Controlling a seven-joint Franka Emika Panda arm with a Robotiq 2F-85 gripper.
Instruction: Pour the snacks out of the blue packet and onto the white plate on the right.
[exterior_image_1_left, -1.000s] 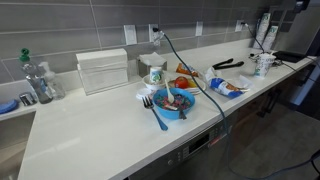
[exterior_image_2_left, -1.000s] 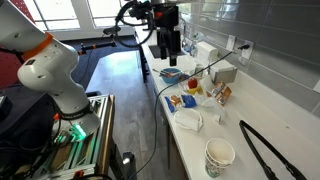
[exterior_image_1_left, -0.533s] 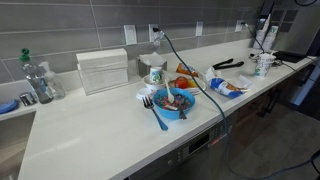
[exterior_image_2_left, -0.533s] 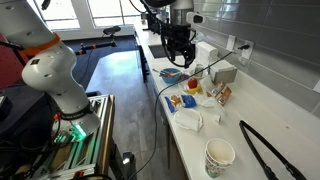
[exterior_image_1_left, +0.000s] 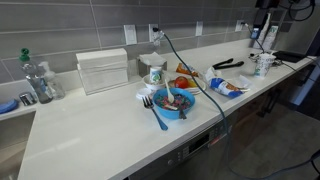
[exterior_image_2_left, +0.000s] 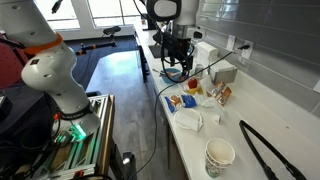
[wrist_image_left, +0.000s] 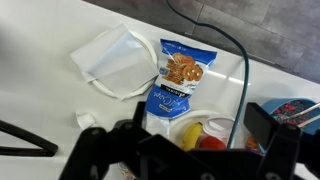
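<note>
The robot's gripper needs to next move to the blue packet and close on the packet's end (exterior_image_1_left: 216, 83) (wrist_image_left: 167, 105) nearest the dish of toy fruit.
The blue packet (wrist_image_left: 176, 78) lies flat on the white counter, blue foil with white patches and a snack picture. It also shows in an exterior view (exterior_image_2_left: 188, 101). The white plate (wrist_image_left: 103, 84) lies beside it with a crumpled white sheet on it, and shows in an exterior view (exterior_image_2_left: 187, 122). No loose snacks are visible. My gripper (wrist_image_left: 200, 125) is open and empty, hovering above the packet and a fruit dish. In an exterior view my gripper (exterior_image_2_left: 173, 62) hangs over the far end of the row of things.
A blue bowl (exterior_image_1_left: 178, 100) of mixed food with a blue fork (exterior_image_1_left: 156, 115) stands near the counter's front edge. A dish of toy fruit (wrist_image_left: 197, 130), a white cup (exterior_image_2_left: 220, 155), black tongs (exterior_image_2_left: 265, 148) and a cable (wrist_image_left: 240, 60) crowd the counter.
My gripper has come down and moved along the counter, but is still high over the fruit and packet. Nothing on the counter has moved.
</note>
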